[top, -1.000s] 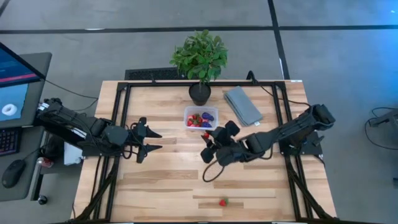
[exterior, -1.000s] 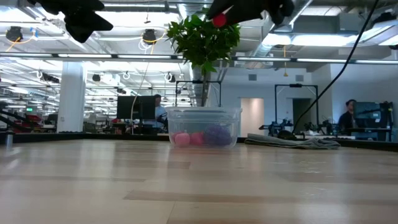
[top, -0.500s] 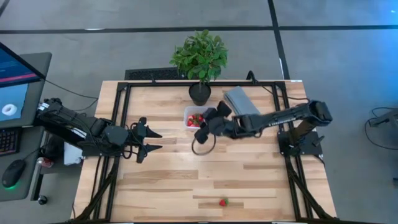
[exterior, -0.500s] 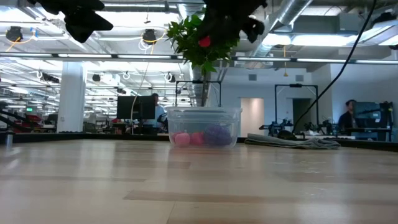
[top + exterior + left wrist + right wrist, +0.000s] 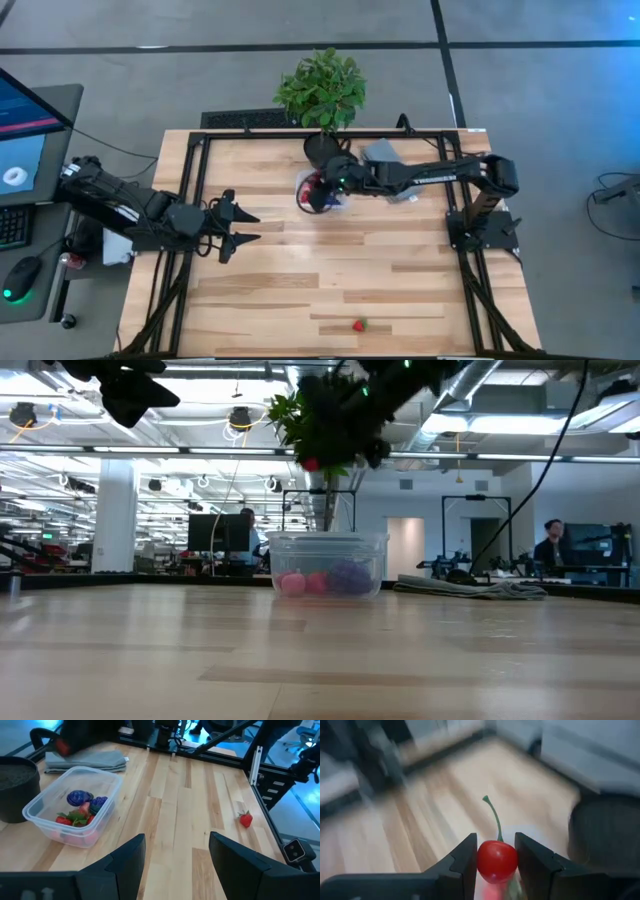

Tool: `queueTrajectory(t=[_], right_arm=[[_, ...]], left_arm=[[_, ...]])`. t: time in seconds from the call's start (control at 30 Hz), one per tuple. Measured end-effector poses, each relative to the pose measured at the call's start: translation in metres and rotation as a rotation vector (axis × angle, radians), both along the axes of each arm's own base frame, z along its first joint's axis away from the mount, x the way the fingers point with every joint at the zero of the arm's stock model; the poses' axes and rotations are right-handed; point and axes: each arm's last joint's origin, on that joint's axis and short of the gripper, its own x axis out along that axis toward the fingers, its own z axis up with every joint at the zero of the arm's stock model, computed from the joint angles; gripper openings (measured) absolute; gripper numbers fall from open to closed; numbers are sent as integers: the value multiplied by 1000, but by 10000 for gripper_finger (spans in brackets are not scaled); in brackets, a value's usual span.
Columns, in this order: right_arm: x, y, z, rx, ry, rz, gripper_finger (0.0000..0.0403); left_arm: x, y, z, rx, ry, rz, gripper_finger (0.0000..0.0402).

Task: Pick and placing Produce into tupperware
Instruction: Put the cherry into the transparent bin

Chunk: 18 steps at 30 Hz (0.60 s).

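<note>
My right gripper will release the red cherry, now held high above the tub, so that it ends up among the strawberries and pinkish pieces in the clear tupperware (image 5: 313,193) (image 5: 505,889).
My right gripper (image 5: 318,190) hangs over the clear tupperware (image 5: 300,182), shut on a red cherry (image 5: 497,860) with a green stem; the low view shows the cherry (image 5: 312,463) high above the tub (image 5: 327,565). Strawberries, pinkish pieces and purple grapes (image 5: 80,807) lie in the tupperware (image 5: 35,810). One strawberry (image 5: 358,325) lies on the table near the front edge. My left gripper (image 5: 240,228) waits open at the left, with nothing between its fingers (image 5: 131,857). My right gripper pinches the cherry's round body (image 5: 496,862) between its two fingers, one on each side. The fingers slant down from the table's right side. The stem (image 5: 493,817) sticks out past the fingertips. The cherry is lifted clear, above the tub.
A leafy plant (image 5: 322,90) in a black pot (image 5: 318,148) stands just behind the tupperware. A folded grey cloth (image 5: 385,160) lies to its right, partly under my right arm. The table's middle and near half are bare wood (image 5: 330,270) apart from the lone strawberry.
My right gripper has swung from the table's middle toward the far edge and leftward, sinking a little, and now hangs over the tupperware. It has stayed shut on the red cherry throughout.
</note>
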Motion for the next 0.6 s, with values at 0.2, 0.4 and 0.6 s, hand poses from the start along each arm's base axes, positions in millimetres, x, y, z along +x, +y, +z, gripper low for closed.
queueTrajectory(t=[0.2,0.4,0.6], right_arm=[[11,-3,-32,77,72,65,148],[21,-2,-57,129,105,101,149],[23,-3,-63,132,121,103,140]], left_arm=[[-2,-3,0,1,-3,13,210],[-3,-5,0,-2,-10,32,210],[-3,-5,0,-19,-12,40,210]])
